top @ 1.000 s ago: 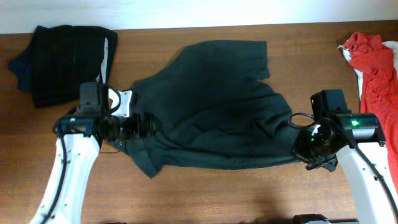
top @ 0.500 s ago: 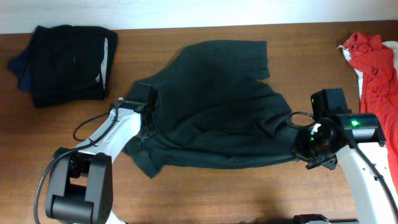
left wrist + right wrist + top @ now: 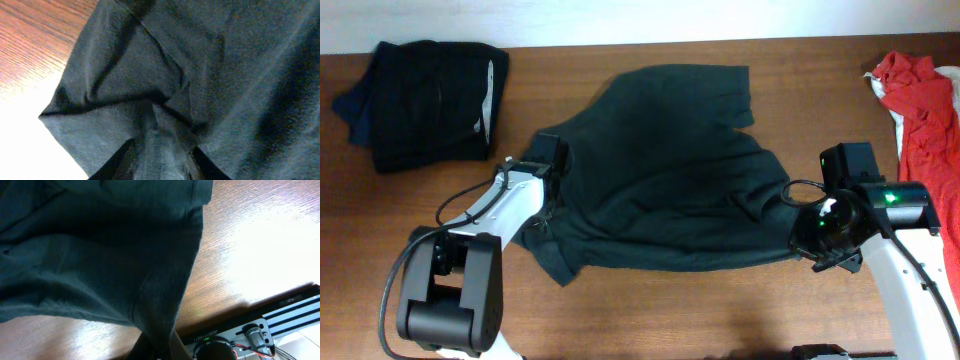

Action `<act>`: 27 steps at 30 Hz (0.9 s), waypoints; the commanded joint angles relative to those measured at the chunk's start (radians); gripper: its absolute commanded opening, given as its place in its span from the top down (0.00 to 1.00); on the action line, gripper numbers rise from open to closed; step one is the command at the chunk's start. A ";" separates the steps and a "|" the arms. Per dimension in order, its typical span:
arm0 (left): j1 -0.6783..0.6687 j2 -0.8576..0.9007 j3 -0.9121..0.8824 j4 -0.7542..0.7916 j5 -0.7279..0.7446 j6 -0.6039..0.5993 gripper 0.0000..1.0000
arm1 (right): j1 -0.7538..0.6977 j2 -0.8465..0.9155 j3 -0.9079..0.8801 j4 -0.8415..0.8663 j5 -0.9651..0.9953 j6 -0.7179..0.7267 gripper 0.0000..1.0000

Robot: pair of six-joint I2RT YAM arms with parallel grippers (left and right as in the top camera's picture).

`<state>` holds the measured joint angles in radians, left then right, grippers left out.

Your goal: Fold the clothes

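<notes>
The shirt lies bunched in folds under my left gripper, so next I take hold again with it on the shirt's raised fold [image 3: 162, 132], then lift and flatten the shirt with both grippers.
A dark green shirt [image 3: 660, 170] lies spread and rumpled across the middle of the brown table [image 3: 650, 310]. My left gripper [image 3: 557, 180] is at the shirt's left edge. In the left wrist view its dark fingers [image 3: 122, 165] press a raised fold of the shirt [image 3: 240, 75] from both sides, so the left gripper [image 3: 160, 165] is closing on cloth. My right gripper [image 3: 796, 215] sits at the shirt's right edge. In the right wrist view the right gripper [image 3: 157, 347] is shut on a pinched corner of the shirt [image 3: 90, 255], which drapes away from it.
A folded pile of black clothes [image 3: 420, 100] lies at the back left. A red garment [image 3: 925, 110] over a white one [image 3: 898, 125] sits at the right edge. The left arm's base [image 3: 440, 300] stands at the front left.
My left arm has swung in from the left onto the shirt's left edge, and its jaws are closing on a fold. The right arm and its grip are unchanged.
</notes>
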<state>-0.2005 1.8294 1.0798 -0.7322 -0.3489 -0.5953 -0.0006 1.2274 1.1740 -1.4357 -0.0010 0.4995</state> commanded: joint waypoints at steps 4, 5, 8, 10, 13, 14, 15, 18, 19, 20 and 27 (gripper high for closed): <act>0.003 0.016 0.010 -0.010 -0.014 -0.003 0.99 | -0.006 -0.009 -0.002 0.000 0.002 0.002 0.95; 0.003 0.014 0.019 -0.027 -0.015 -0.003 0.99 | -0.006 -0.009 -0.002 0.000 0.002 0.002 0.95; 0.003 0.008 0.063 -0.076 -0.015 -0.003 0.97 | -0.006 -0.009 -0.002 0.001 0.002 0.002 0.95; 0.003 0.008 0.071 -0.084 -0.015 -0.003 0.90 | -0.006 -0.009 -0.002 0.001 0.002 0.002 0.95; 0.003 0.008 0.071 -0.084 -0.014 -0.003 0.79 | -0.006 -0.008 -0.002 0.002 0.002 0.002 0.95; 0.003 0.009 0.071 -0.084 -0.013 -0.003 0.76 | -0.006 -0.008 -0.002 0.002 0.002 0.002 0.95; 0.002 0.009 0.071 -0.084 -0.013 -0.003 0.73 | -0.006 -0.008 -0.002 0.002 0.002 0.002 0.95; 0.003 0.009 0.066 -0.083 -0.006 -0.003 0.73 | -0.006 -0.008 -0.002 0.002 0.002 0.002 0.95; 0.003 0.009 0.066 -0.083 -0.006 -0.003 0.74 | -0.006 -0.008 -0.002 0.002 0.002 0.002 0.95; 0.003 0.009 0.066 -0.083 -0.003 -0.003 0.75 | -0.006 -0.008 -0.002 0.000 0.002 0.002 0.95; 0.003 0.011 0.066 -0.056 0.018 -0.003 0.99 | -0.006 -0.008 -0.002 -0.015 0.002 0.002 0.95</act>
<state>-0.2005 1.8294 1.1355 -0.7929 -0.3363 -0.5953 -0.0006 1.2274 1.1740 -1.4475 -0.0010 0.4976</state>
